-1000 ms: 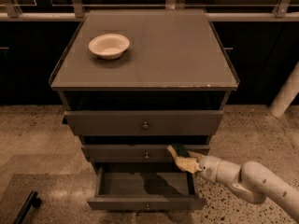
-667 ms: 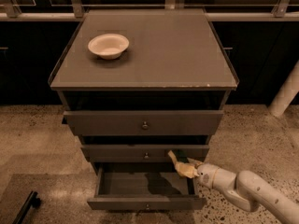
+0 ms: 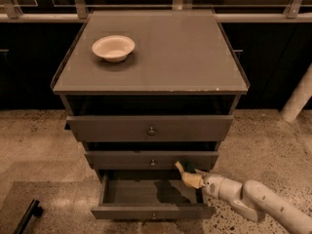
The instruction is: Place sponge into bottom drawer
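The sponge, now held above the drawer floor, will be released on the bottom drawer's inside (image 3: pixel 184 187), near the side closest to my white arm.
The bottom drawer (image 3: pixel 146 193) is pulled out below the two wider drawers, its box open to view. My gripper (image 3: pixel 187 173) reaches in from the lower right on a white arm and hovers over the right part of that open drawer, just below the middle drawer's front. It is shut on the sponge (image 3: pixel 192 176), whose pale yellow body shows between the fingers with a bit of dark green beside it. The sponge is held above the drawer floor and casts a shadow there.
A cream round bowl (image 3: pixel 113 47) sits on the cabinet top (image 3: pixel 185 57) at the back left. The top drawer (image 3: pixel 151 128) and middle drawer (image 3: pixel 152 160) stand slightly out. A white post (image 3: pixel 297 99) stands at right, a dark bar (image 3: pixel 27 217) on the floor at left.
My gripper with the sponge has moved down over the open bottom drawer. The drawers and bowl have not moved.
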Action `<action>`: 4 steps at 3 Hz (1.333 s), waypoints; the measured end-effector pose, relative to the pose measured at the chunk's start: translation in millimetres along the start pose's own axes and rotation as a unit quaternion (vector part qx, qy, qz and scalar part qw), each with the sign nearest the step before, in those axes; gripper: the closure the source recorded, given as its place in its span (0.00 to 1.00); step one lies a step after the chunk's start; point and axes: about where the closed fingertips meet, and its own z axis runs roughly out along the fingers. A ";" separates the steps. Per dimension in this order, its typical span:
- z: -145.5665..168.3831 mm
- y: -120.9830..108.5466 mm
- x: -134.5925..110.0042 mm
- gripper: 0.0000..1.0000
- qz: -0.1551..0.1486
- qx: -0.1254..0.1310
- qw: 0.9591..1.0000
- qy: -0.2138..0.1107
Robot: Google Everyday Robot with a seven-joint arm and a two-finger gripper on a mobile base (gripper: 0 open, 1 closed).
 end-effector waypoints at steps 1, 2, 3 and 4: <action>4.5 -11.6 10.6 1.00 0.026 -0.001 1.000 0.003; 20.4 -44.0 35.0 1.00 0.083 0.002 0.996 0.009; 41.6 -77.3 61.5 1.00 0.136 0.006 0.990 0.021; 62.2 -105.0 79.7 1.00 0.179 0.008 0.983 0.030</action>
